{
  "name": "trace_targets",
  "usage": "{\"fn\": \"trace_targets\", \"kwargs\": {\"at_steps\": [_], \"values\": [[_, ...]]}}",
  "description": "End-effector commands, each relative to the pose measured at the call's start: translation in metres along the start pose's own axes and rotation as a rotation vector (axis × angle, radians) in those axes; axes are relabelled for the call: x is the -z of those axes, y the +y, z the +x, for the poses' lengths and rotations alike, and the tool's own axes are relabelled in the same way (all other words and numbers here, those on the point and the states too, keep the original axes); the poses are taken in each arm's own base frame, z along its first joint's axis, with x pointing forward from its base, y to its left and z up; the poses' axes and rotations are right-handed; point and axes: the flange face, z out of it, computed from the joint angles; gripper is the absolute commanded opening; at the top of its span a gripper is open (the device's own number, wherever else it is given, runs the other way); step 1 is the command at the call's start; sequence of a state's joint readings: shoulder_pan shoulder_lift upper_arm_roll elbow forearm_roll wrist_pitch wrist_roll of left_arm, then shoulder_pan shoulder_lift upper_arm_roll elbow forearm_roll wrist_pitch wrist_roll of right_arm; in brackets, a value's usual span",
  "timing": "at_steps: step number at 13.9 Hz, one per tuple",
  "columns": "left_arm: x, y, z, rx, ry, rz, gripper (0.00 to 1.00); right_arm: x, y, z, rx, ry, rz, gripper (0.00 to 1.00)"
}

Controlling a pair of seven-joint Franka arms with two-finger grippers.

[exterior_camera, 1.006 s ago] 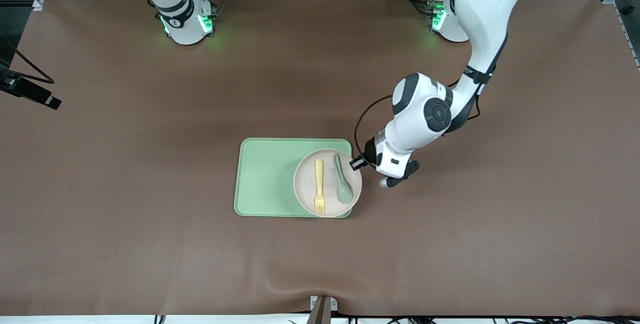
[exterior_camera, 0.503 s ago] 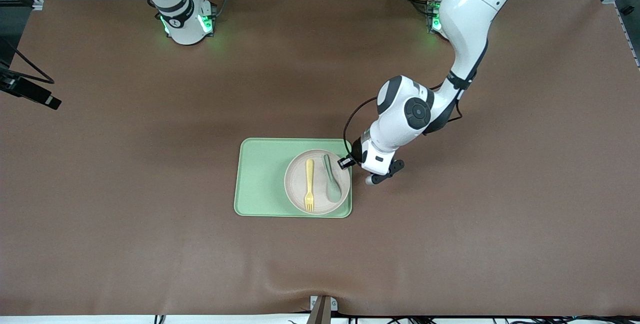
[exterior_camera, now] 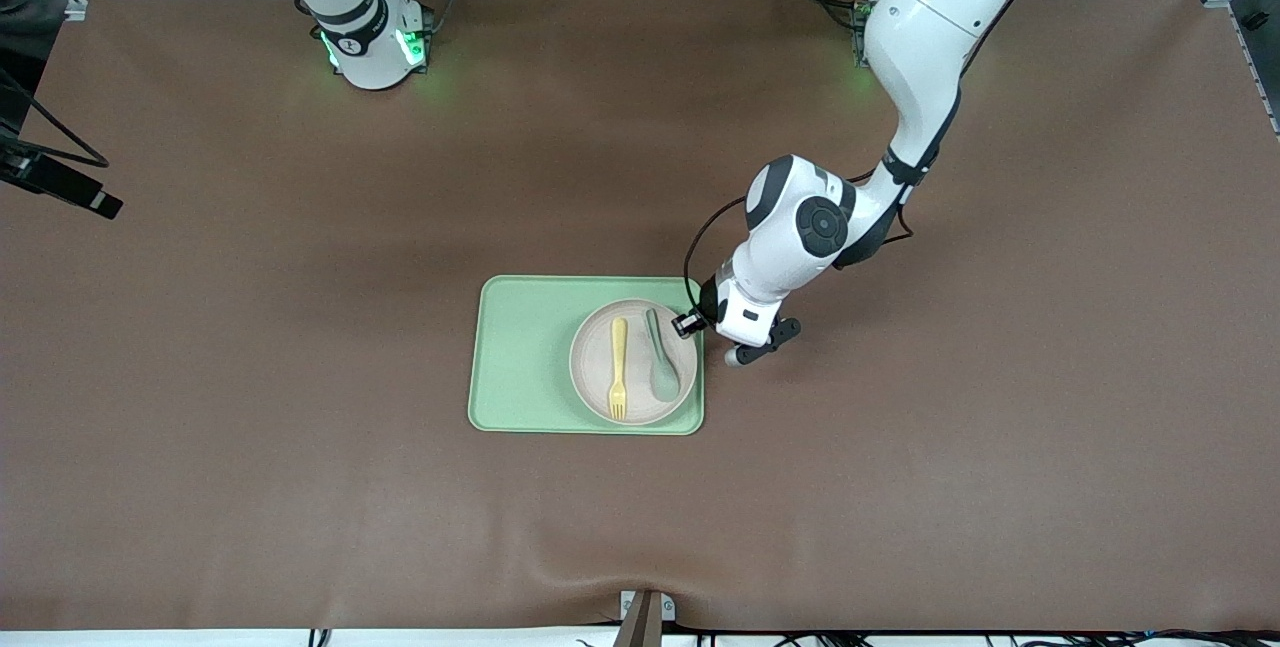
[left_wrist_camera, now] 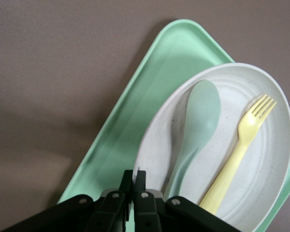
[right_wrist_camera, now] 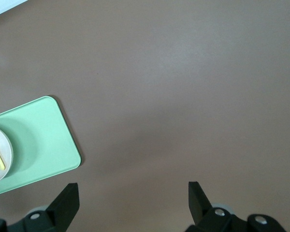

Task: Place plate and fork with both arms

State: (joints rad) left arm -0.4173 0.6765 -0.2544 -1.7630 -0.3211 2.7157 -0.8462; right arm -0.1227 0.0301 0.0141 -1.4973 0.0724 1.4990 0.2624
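My left gripper will let go of the plate, and it will go on the light-green tray's end [exterior_camera: 633,361] [left_wrist_camera: 195,144] that is toward the left arm.
The pale beige-pink plate [exterior_camera: 634,397] lies on the light-green tray [exterior_camera: 520,357], at the tray's end toward the left arm. The yellow fork [exterior_camera: 618,382] and a grey-green spoon [exterior_camera: 660,367] lie on the plate side by side. My left gripper [exterior_camera: 697,327] is shut on the plate's rim beside the spoon's handle. The left wrist view shows the left gripper [left_wrist_camera: 134,176] pinching the rim, with the plate [left_wrist_camera: 280,159], fork [left_wrist_camera: 241,150], spoon [left_wrist_camera: 198,121] and tray [left_wrist_camera: 135,130]. My right gripper [right_wrist_camera: 134,191] is open and empty, high over bare table, partly in the front view at its left edge.
The brown table mat [exterior_camera: 900,487] lies all round the tray. The right wrist view shows the tray [right_wrist_camera: 34,140] and an edge of the plate [right_wrist_camera: 0,154] off to one side. A bracket [exterior_camera: 645,617] sits at the table's near edge.
My left gripper has carried the plate toward the right arm's end, from overhanging the tray's edge to within the tray. Fork and spoon rode along on it.
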Motion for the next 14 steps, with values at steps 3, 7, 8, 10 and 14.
{"fn": "trace_targets", "kwargs": {"at_steps": [3, 7, 8, 10, 14], "values": [[-0.003, 0.002, -0.003, -0.037, 0.035, -0.011, 0.0, 0.001, 0.01, -0.001, -0.006, -0.009, 0.019, 1.0], [-0.014, -0.004, -0.004, -0.036, 0.046, -0.018, 0.0, 0.001, 0.01, -0.001, -0.006, -0.009, 0.019, 1.0], [-0.016, -0.004, -0.006, -0.038, 0.046, -0.017, 0.0, 0.001, 0.01, -0.001, -0.006, -0.01, 0.018, 1.0], [-0.018, -0.007, -0.006, -0.037, 0.045, -0.012, 0.0, 0.001, 0.011, 0.0, -0.008, -0.008, 0.019, 1.0], [-0.018, -0.008, -0.005, -0.043, 0.047, -0.011, 0.0, 0.001, 0.01, -0.001, -0.005, -0.01, 0.018, 1.0]]}}
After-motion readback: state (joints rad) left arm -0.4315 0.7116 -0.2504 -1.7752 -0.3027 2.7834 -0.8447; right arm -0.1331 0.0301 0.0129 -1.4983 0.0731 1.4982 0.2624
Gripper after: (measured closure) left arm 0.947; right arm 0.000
